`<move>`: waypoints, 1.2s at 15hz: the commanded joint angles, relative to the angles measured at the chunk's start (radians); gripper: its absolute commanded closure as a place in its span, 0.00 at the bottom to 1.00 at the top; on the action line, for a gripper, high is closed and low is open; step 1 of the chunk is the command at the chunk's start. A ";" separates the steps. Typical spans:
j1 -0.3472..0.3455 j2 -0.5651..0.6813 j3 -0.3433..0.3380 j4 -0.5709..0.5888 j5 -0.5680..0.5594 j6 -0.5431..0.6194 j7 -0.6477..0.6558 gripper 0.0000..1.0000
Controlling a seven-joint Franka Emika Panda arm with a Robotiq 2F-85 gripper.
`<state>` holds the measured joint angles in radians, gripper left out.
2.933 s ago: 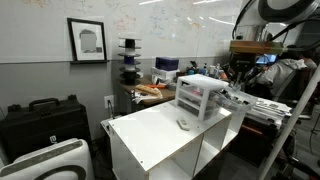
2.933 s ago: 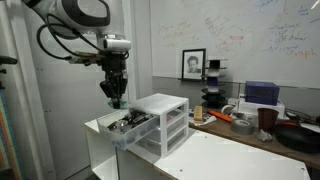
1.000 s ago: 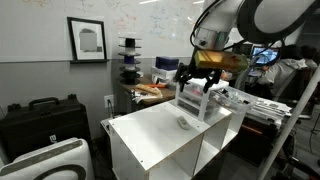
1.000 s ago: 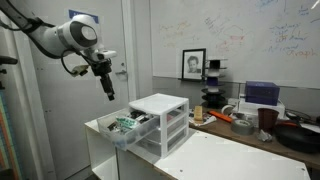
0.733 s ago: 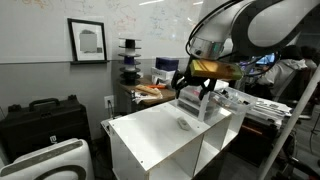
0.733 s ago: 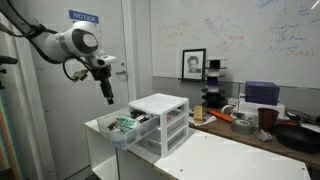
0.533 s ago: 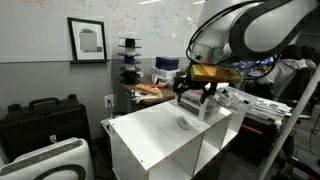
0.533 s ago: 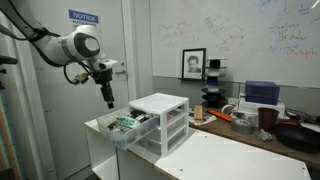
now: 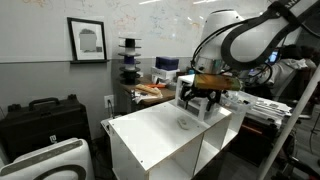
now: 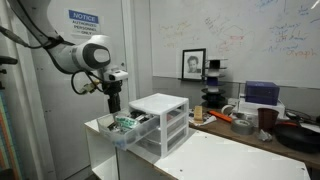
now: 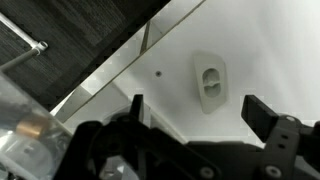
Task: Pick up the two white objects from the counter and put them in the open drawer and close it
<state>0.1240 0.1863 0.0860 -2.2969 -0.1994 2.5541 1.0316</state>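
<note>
The oval white object is on the counter before the drawer unit. Next, my gripper closes across the middle (image 9: pixel 184 124) (image 11: pixel 211 83) of it, one finger on each long side.
One small white object (image 9: pixel 184 123) lies on the white counter (image 9: pixel 150 135), just in front of the white drawer unit (image 9: pixel 203 97). In the wrist view the same oval white object (image 11: pixel 208 83) sits on the counter directly below and slightly ahead of my gripper (image 11: pixel 198 108). The gripper is open, with nothing between its dark fingers (image 11: pixel 264 113). In both exterior views the gripper (image 9: pixel 197 97) (image 10: pixel 113 104) hangs a short way above the counter beside the unit. The open drawer (image 10: pixel 126 127) juts out of the unit (image 10: pixel 163 118) with small items inside. I see only one white object on the counter.
Behind the counter stands a cluttered wooden desk (image 9: pixel 150 92) with black stacked trays (image 9: pixel 128 60). A black case (image 9: pixel 40 117) sits on the floor beside the counter. In an exterior view, more desk clutter (image 10: pixel 255 115) lies past the counter's far end.
The arm has swung away from above the open drawer and come down towards the white object on the counter. The gripper has opened.
</note>
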 commanded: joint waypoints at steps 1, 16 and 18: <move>0.010 0.063 -0.018 0.055 0.061 0.050 -0.043 0.00; 0.051 0.281 -0.043 0.234 0.115 0.079 -0.125 0.00; 0.058 0.302 -0.040 0.257 0.125 0.073 -0.131 0.00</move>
<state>0.1507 0.4452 0.0635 -2.0963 -0.1207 2.6191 0.9419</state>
